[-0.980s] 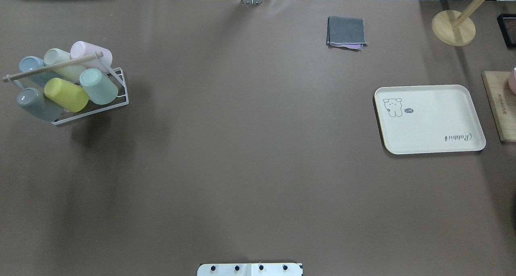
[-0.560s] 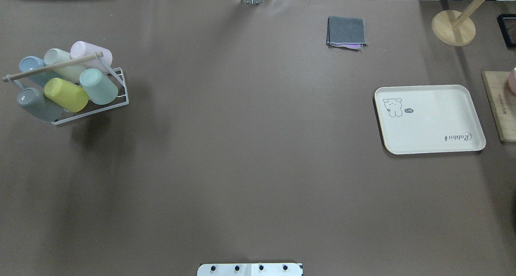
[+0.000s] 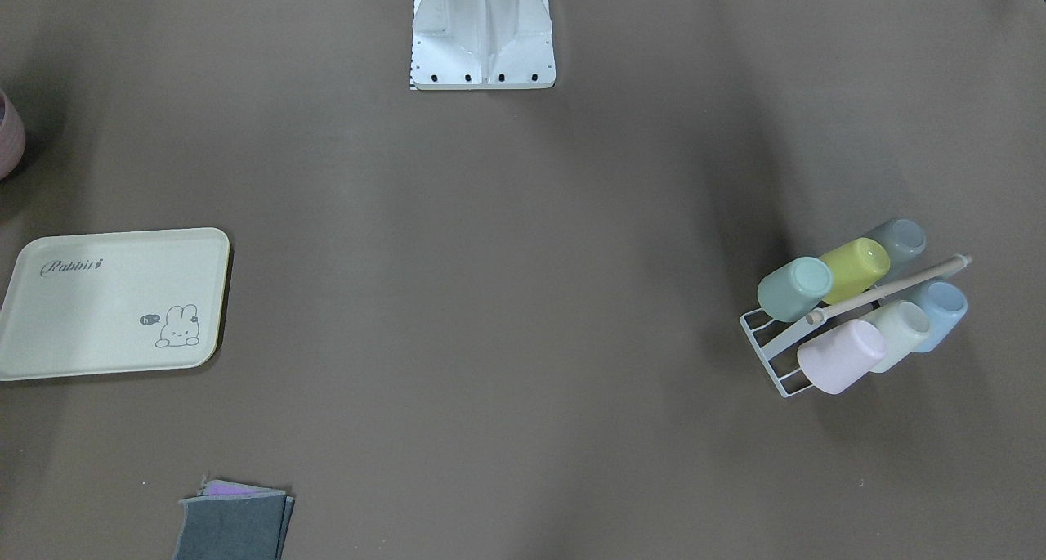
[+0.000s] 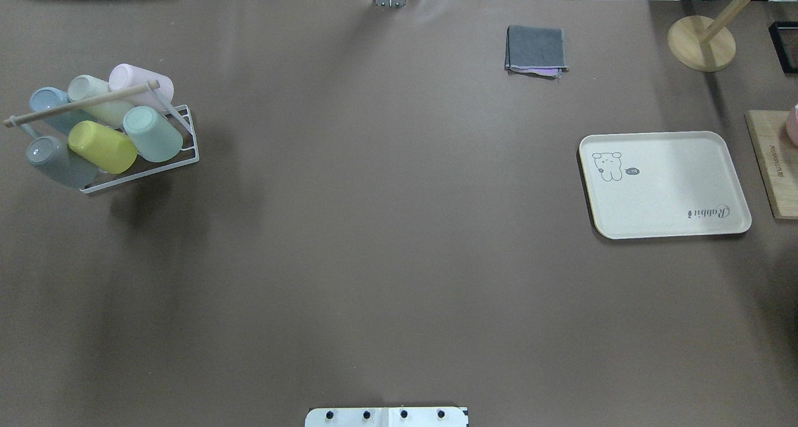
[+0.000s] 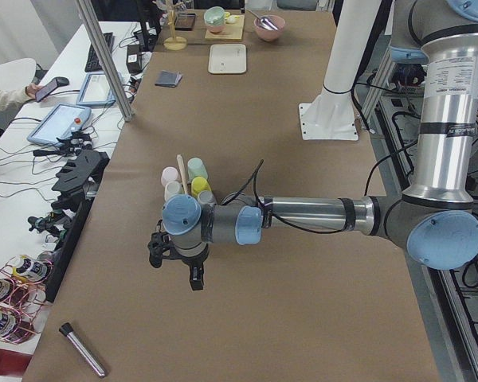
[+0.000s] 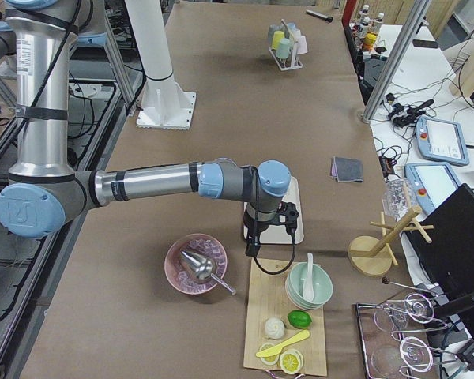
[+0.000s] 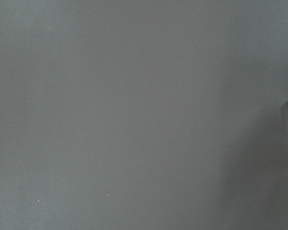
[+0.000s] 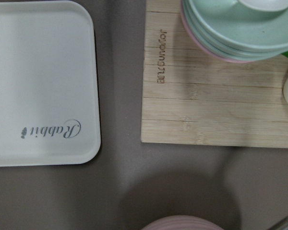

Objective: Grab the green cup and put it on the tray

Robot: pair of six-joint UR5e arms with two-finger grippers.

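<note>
The cream tray's short edge (image 3: pixel 9 290) (image 8: pixel 96 96) by the "Rabbit" lettering, facing the wooden board, is the next place that I need to reach with my right gripper and close on.
The mint-green cup (image 4: pixel 153 134) lies tilted in a white wire rack (image 4: pixel 143 172) at the table's left, next to a yellow-green cup (image 4: pixel 103 146); it also shows in the front view (image 3: pixel 794 288). The cream "Rabbit" tray (image 4: pixel 664 184) lies bare at the right and fills the left of the right wrist view (image 8: pixel 38 81). My left gripper (image 5: pixel 175 267) hovers over bare table beyond the rack. My right gripper (image 6: pixel 268 235) hangs over the tray's edge by the wooden board. Both show only in side views, and they are open.
The rack holds several other cups under a wooden handle (image 4: pixel 81 103). A folded grey cloth (image 4: pixel 536 50) lies at the back. A wooden board (image 8: pixel 216 96) with stacked bowls (image 8: pixel 240 28) sits right of the tray. A wooden stand (image 4: pixel 701 43) and a pink bowl (image 6: pixel 196 264) are nearby.
</note>
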